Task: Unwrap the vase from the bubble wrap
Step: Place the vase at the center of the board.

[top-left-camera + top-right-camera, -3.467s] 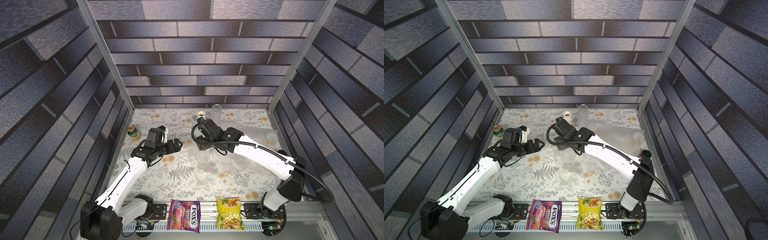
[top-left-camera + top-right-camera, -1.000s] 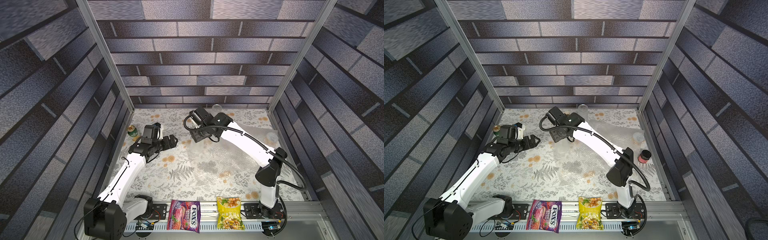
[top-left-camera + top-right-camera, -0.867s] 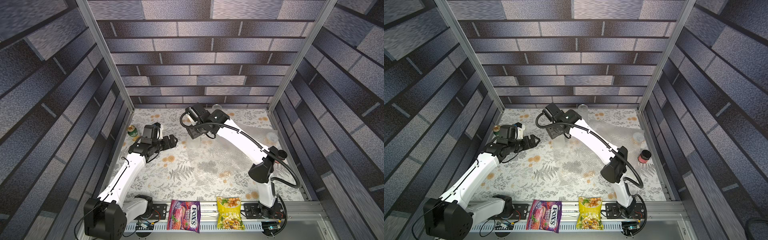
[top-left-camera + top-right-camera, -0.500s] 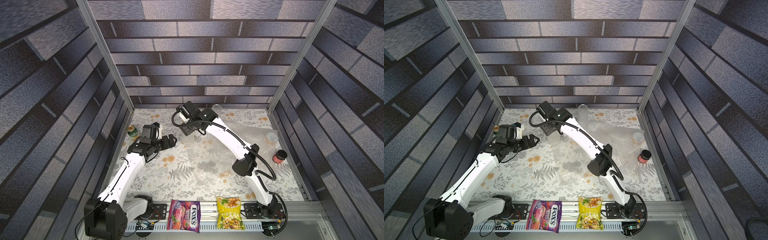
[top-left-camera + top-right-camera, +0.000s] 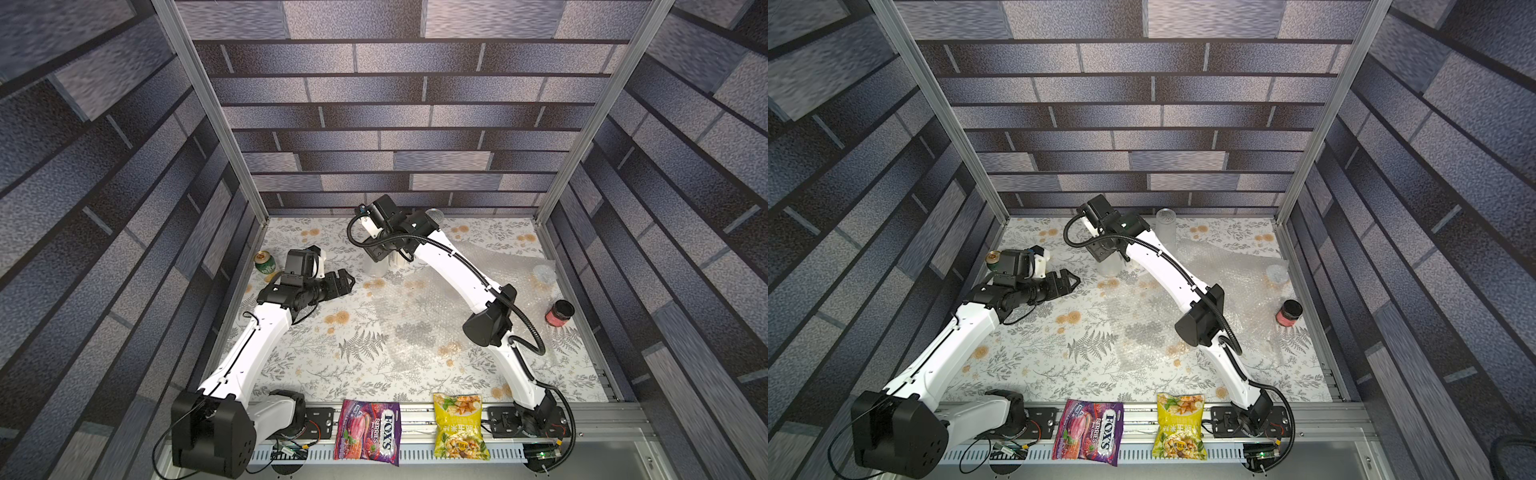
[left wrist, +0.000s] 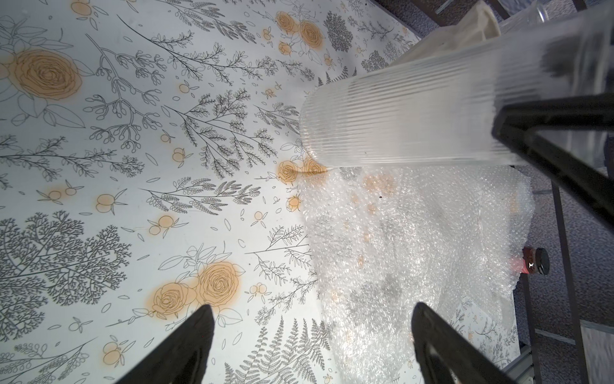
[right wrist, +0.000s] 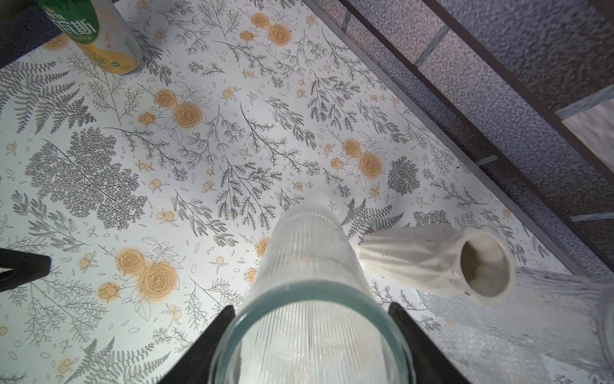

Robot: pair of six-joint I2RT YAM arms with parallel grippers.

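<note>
Next, I let go of the glass vase, now upright at the back of the table, with my right gripper on the orange flowers on the table [image 5: 372,281] [image 7: 279,248], near the white ceramic vase.
A clear ribbed glass vase [image 7: 309,266] stands upright at the back of the table, bare of wrapping, and shows in both top views [image 5: 376,268] [image 5: 1108,268]. My right gripper [image 7: 312,307] is shut on the vase near its rim, one finger on each side. The bubble wrap [image 5: 419,316] [image 5: 1142,324] lies spread flat over the middle and right of the table. Its edge ends beside the vase's base [image 6: 398,116]. My left gripper [image 6: 312,306] hangs open and empty to the left of the vase [image 5: 345,282], with one fingertip over the bubble wrap [image 6: 415,239].
A white ceramic vase [image 7: 432,262] and a tall clear glass cylinder [image 5: 1166,226] stand to the right of the held vase. A green can [image 5: 264,262] sits at the left wall and a red jar [image 5: 559,312] at the right. Two snack bags [image 5: 368,430] [image 5: 459,426] lie on the front rail.
My right arm has carried the vase leftward and toward the back, off the bubble wrap. The left arm has barely moved and stays open.
</note>
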